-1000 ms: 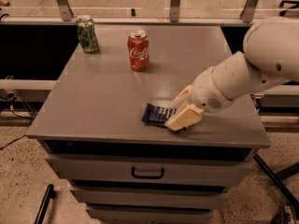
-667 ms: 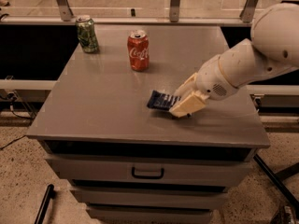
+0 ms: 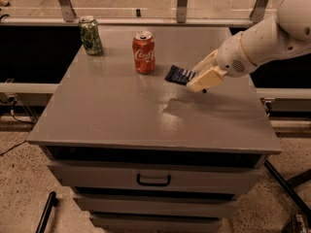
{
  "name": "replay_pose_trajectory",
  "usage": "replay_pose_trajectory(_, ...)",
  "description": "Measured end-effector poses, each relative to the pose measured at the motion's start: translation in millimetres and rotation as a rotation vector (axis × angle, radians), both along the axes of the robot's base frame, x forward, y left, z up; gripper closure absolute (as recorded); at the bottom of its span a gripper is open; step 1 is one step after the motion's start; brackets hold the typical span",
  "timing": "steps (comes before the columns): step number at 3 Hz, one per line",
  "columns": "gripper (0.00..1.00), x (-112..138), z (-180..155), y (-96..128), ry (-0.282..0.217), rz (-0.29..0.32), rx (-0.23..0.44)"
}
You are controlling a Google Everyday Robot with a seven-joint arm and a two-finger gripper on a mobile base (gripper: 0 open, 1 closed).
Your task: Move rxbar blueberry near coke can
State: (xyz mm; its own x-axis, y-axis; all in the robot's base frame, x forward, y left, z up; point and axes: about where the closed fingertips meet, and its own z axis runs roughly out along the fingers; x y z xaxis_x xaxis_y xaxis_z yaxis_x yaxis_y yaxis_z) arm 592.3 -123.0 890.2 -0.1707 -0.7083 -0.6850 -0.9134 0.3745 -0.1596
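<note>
My gripper should release the rxbar blueberry on the grey table top next to the coke can (image 3: pixel 181 70), toward the white arm.
The rxbar blueberry (image 3: pixel 178 74) is a dark navy wrapper held in my gripper (image 3: pixel 198 75), lifted above the grey table top (image 3: pixel 121 115). The gripper's tan fingers (image 3: pixel 205 79) are shut on the bar's right end. The white arm reaches in from the upper right. The coke can (image 3: pixel 144 52) is red with white script and stands upright on the table, a short way to the left of the bar. The bar's left end is close to the can but apart from it.
A green can (image 3: pixel 91 35) stands upright at the table's back left corner. The table is a drawer cabinet with a black handle (image 3: pixel 153 180) on the front. Metal rail posts (image 3: pixel 182 3) run behind the table.
The gripper has lifted the bar off the table and carried it back and up toward the coke can. The cans have not moved.
</note>
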Motion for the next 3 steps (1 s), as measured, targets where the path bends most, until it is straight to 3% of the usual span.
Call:
replay_pose_trajectory(1, 1.00, 55.3, -10.4, -5.6, -0.007, -0.002, 0.069)
replay_pose_trajectory(2, 1.00, 98.6, -38.8, -2.8, 0.024, 0.039, 0.099)
replay_pose_trajectory(3, 1.00, 100.2, -39.6, -2.6, 0.024, 0.040, 0.100)
